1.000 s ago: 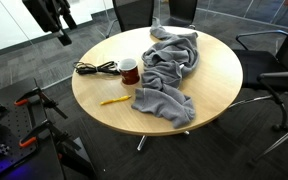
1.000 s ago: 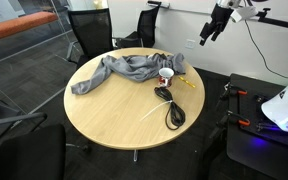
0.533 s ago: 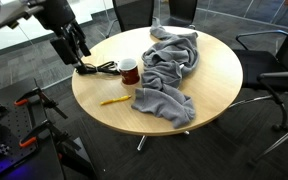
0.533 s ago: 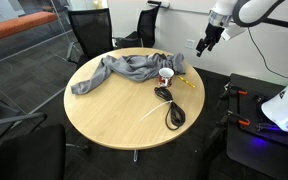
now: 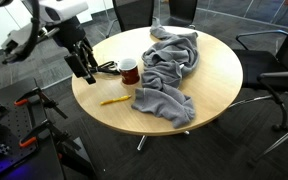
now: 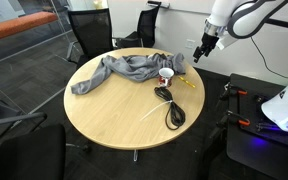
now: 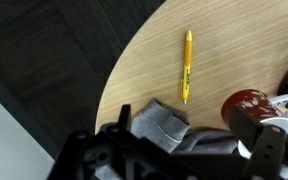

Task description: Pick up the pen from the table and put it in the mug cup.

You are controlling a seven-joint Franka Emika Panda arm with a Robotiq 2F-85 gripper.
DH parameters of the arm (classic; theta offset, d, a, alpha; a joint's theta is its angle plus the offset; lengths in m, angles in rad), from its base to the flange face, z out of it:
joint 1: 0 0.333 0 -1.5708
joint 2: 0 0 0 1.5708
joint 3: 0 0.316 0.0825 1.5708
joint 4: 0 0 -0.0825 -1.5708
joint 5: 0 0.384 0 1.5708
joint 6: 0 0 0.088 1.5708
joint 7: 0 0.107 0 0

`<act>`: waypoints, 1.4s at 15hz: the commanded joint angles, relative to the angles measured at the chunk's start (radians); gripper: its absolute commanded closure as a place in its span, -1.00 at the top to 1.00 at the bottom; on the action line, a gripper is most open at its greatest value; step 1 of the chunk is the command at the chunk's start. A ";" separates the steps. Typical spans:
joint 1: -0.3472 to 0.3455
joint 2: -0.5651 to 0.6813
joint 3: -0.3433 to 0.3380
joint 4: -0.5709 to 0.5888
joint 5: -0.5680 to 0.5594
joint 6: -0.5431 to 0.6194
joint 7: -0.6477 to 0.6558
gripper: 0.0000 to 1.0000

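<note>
Both of the pen's ends should stay free as my gripper next goes to the middle of the yellow-orange pen (image 5: 116,100) (image 7: 187,69) and closes there.
The yellow-orange pen (image 5: 112,101) lies on the round wooden table (image 5: 216,92) near its edge, in front of the dark red mug (image 5: 130,71). In the wrist view the pen (image 7: 187,65) lies lengthwise on bare wood, with the mug (image 7: 250,105) to its lower right. My gripper (image 5: 84,68) hangs open and empty above the table's edge, beside the mug and apart from the pen. It also shows in an exterior view (image 6: 198,55) and in the wrist view (image 7: 184,122). The mug (image 6: 166,75) and pen (image 6: 189,83) are small there.
A grey cloth (image 5: 169,72) is spread across the table next to the mug; it fills the lower wrist view (image 7: 164,128). A black coiled cable (image 5: 92,68) lies by the mug, also seen in an exterior view (image 6: 171,110). Office chairs (image 5: 274,65) surround the table.
The arm has come down and in from above and outside the table to just over the table's edge near the mug. Pen, mug and cloth have not moved.
</note>
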 commanded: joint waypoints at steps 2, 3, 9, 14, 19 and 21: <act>0.016 -0.002 -0.016 0.002 -0.001 -0.003 -0.001 1.00; 0.013 0.002 -0.013 0.006 -0.016 -0.001 0.015 1.00; 0.039 0.126 -0.029 0.015 0.017 0.060 0.003 1.00; 0.074 0.277 -0.049 0.029 0.132 0.190 -0.072 1.00; 0.071 0.421 0.009 0.074 0.322 0.291 -0.195 1.00; 0.072 0.463 0.012 0.096 0.351 0.302 -0.216 1.00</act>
